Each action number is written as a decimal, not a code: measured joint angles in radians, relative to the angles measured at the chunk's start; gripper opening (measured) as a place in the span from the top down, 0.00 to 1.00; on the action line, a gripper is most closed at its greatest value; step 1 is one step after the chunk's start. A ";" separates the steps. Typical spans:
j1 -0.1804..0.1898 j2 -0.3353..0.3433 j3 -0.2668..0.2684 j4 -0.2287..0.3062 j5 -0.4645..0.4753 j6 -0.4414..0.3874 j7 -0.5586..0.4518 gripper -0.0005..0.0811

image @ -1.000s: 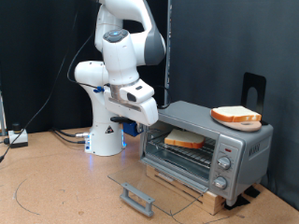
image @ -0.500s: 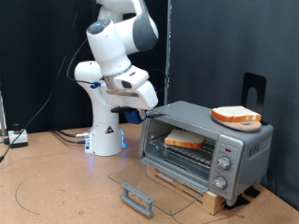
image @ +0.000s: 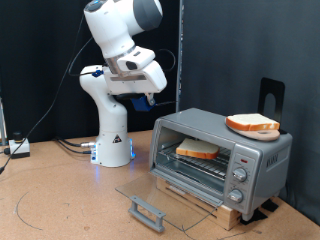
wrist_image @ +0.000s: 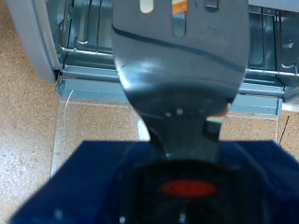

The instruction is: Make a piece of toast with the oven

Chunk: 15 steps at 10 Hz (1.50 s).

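I will set the fork on the bare top of the toaster oven [image: 194,112], beside the pinkish-beige plate.
The silver toaster oven [image: 258,160] stands at the exterior view's right with its glass door [image: 165,195] dropped open flat. One piece of toast [image: 198,149] lies on the wire rack inside. A second, similar slice [image: 252,124] lies on a pinkish-beige plate on top of the oven. My gripper [image: 142,99] is raised up and to the left of the oven, well above the door. It is shut on the blue-padded handle of a metal fork. In the wrist view the fork's tines point at the oven's open front [wrist_image: 84,42].
The oven sits on a wooden base [image: 215,205] on a brown table. The door's grey bar handle [image: 147,212] juts towards the exterior view's bottom. Cables and a small box [image: 18,148] lie at the left. A black stand [image: 271,95] rises behind the oven.
The arm has risen and swung away from the oven's opening towards the exterior view's upper left, carrying the fork. The toast stays on the rack.
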 joint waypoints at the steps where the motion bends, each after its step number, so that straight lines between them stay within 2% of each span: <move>1: 0.002 0.000 0.001 -0.003 0.028 -0.018 0.029 0.51; 4: 0.034 -0.047 0.021 -0.021 0.103 -0.109 0.088 0.51; 8: 0.086 -0.168 0.105 -0.097 0.141 -0.109 0.134 0.51; 11: 0.133 -0.249 0.170 -0.145 0.205 -0.122 0.229 0.51; 13: 0.164 -0.299 0.226 -0.178 0.235 -0.118 0.278 0.51; 15: 0.195 -0.351 0.309 -0.236 0.291 -0.055 0.323 0.51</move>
